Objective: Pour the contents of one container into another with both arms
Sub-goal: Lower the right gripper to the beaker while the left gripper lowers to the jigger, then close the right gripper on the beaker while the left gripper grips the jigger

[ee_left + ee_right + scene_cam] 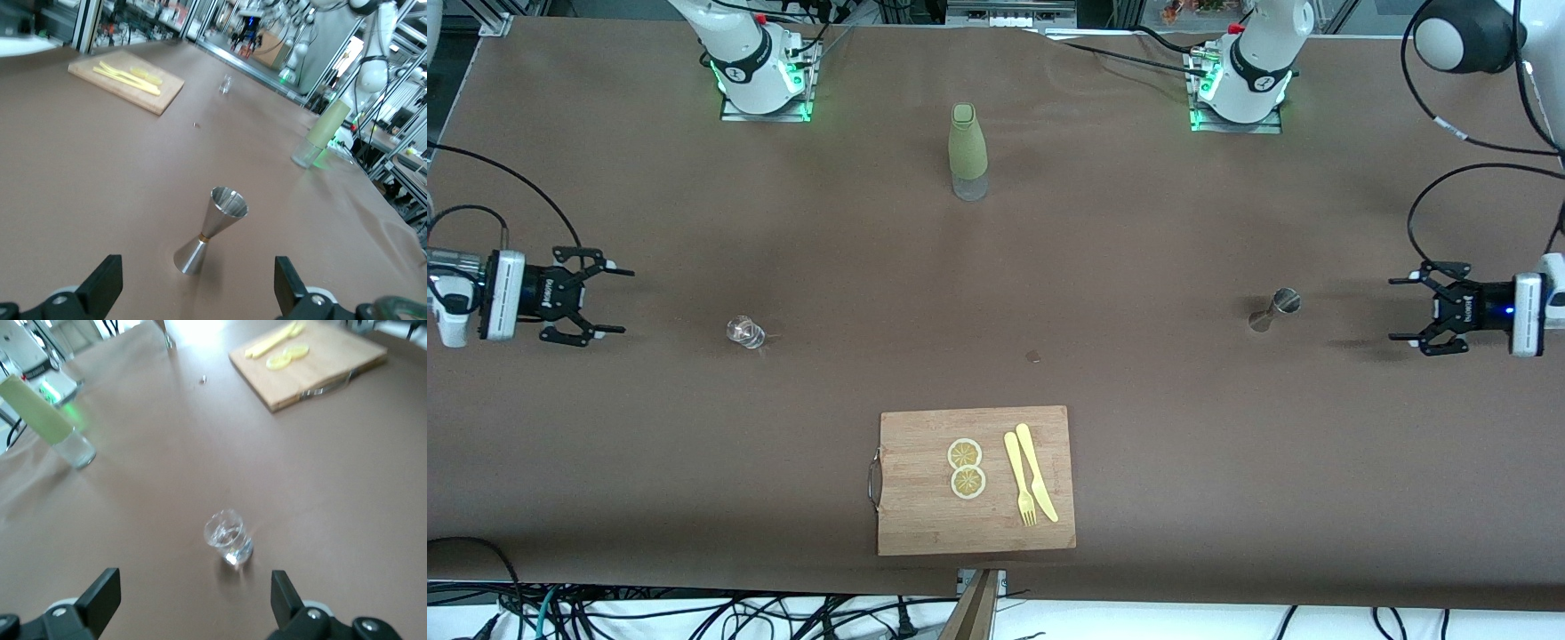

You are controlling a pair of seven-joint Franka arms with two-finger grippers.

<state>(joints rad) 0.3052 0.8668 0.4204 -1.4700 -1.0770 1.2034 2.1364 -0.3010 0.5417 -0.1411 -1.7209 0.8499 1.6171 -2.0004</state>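
Observation:
The left gripper should close on the narrow middle of the steel jigger (1272, 311) (204, 238), between the jigger's upper cup and lower cup.
A steel jigger (1274, 308) (211, 229) stands upright on the brown table toward the left arm's end. My left gripper (1402, 308) (198, 290) hovers low beside it, open and empty, fingers pointing at the jigger. A small clear glass (745, 332) (228, 537) stands toward the right arm's end. My right gripper (618, 300) (195, 600) is open and empty beside the glass, aimed at it. A green-sleeved bottle (967, 151) (323, 132) (45, 421) stands between the two arm bases.
A wooden cutting board (925, 516) (93, 70) (340, 367) lies near the front camera's edge, carrying two lemon slices (966, 468) and a yellow fork and knife (1030, 484). A small brown speck (1033, 356) sits mid-table.

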